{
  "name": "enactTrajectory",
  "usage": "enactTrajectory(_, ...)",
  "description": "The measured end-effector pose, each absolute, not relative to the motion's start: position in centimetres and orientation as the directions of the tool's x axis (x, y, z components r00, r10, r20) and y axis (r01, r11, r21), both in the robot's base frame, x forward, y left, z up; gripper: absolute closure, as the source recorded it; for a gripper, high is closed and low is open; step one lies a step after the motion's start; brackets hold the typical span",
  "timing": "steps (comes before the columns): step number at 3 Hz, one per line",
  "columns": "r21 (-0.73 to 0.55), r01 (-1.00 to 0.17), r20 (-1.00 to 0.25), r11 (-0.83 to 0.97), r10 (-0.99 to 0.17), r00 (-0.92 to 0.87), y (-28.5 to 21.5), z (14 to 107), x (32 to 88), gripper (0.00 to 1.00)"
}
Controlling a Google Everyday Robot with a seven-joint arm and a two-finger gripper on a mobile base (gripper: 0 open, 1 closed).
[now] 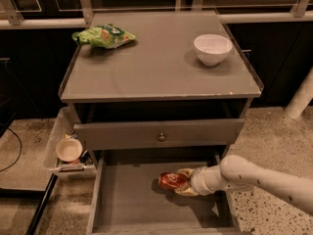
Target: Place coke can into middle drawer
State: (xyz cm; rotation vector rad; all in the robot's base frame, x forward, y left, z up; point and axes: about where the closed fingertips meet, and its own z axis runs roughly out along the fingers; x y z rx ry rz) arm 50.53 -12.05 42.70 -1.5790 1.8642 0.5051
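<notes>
My gripper will release the coke can on the open middle drawer's bottom point(174, 184), out in front of the round metal knob.
The coke can point(171, 181), red-orange with white lettering, lies on its side low over the floor of the open middle drawer point(127, 199), right of its middle. My gripper point(182, 182) comes in from the right on a white arm and is shut on the can's right end. I cannot tell if the can touches the drawer floor.
A closed drawer front with a round metal knob point(161, 137) sits just above the open drawer. On the cabinet top point(156, 67) lie a green chip bag point(103, 35) and a white bowl point(212, 48). A clear side bin with a small bowl point(68, 150) hangs at the left.
</notes>
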Motion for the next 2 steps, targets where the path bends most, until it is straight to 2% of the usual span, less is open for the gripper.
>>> enactTrajectory(2,-0.078,-0.968,-0.681,0.237,-0.722,-0.122,-12.6,38.6,50.9,1.0)
